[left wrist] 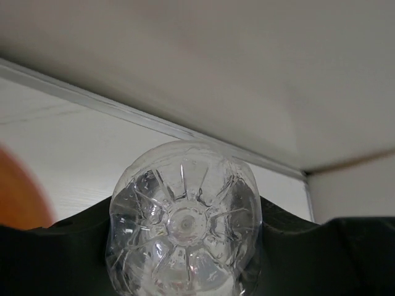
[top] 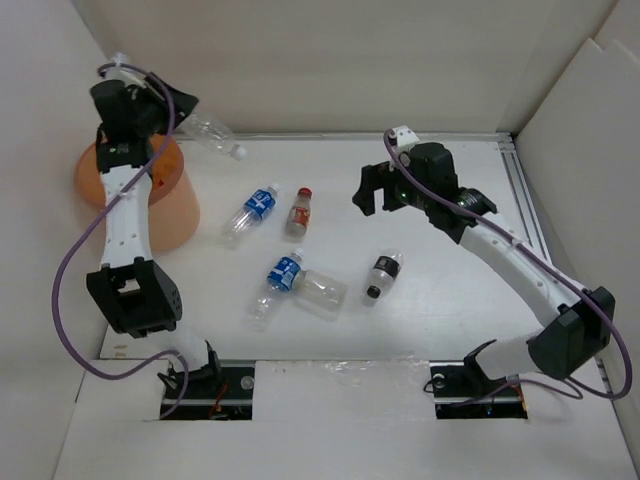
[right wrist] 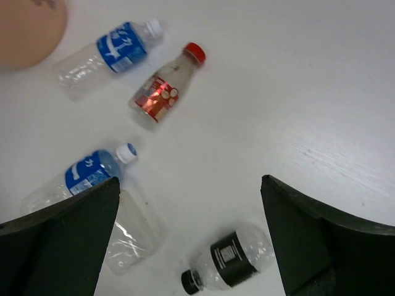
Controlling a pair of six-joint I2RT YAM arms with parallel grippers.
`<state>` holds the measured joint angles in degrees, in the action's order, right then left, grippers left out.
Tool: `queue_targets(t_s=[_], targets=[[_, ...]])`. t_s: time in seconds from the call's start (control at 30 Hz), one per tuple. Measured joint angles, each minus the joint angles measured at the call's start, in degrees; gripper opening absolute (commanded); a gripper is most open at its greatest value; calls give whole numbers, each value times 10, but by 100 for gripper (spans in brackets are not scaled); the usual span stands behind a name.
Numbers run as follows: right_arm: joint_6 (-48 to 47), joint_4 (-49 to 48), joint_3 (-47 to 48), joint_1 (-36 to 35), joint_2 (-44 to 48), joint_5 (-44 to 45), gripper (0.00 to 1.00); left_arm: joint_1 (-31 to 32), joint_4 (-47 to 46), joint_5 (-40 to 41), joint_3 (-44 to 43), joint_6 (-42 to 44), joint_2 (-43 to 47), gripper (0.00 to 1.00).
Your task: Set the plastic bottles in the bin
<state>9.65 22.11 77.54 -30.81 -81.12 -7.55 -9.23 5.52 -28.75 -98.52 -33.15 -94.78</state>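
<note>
The clear unlabelled plastic bottle, now held to the right of the orange bin, will be let go by my left gripper inside the orange bin point(top: 138, 178) by the white wall.
My left gripper point(top: 186, 112) is shut on a clear unlabelled plastic bottle point(top: 215, 135) and holds it in the air past the far right rim of the orange bin point(top: 172, 215). The bottle's base point(left wrist: 185, 222) fills the left wrist view between the fingers. Several bottles lie on the table: two with blue labels point(top: 252, 208) point(top: 281, 277), one red-labelled point(top: 299, 210), a clear one point(top: 321, 290) and a black-labelled one point(top: 382, 275). My right gripper point(top: 375, 200) is open and empty above the table. In the right wrist view point(right wrist: 191, 243) it hangs over the black-labelled bottle point(right wrist: 231, 259).
White walls enclose the table on the left, back and right. A metal rail point(top: 525, 200) runs along the right side. The left arm crosses over the bin and hides part of it. The bin's edge shows in the left wrist view point(left wrist: 18, 191) and in the right wrist view point(right wrist: 28, 24).
</note>
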Motion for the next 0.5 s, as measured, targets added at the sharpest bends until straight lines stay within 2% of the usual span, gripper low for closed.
queue_targets(t_s=[0.1,0.17,0.3,0.5], targets=[[4,7,-54,16,40,35,100,-70,43,54,0,12,25,0],[11,12,-93,27,61,48,100,-92,63,92,-3,26,40,0],[36,32,-169,32,96,76,100,-98,90,150,-38,56,51,0],[113,66,-267,-3,160,132,100,-91,110,265,-62,107,54,0]])
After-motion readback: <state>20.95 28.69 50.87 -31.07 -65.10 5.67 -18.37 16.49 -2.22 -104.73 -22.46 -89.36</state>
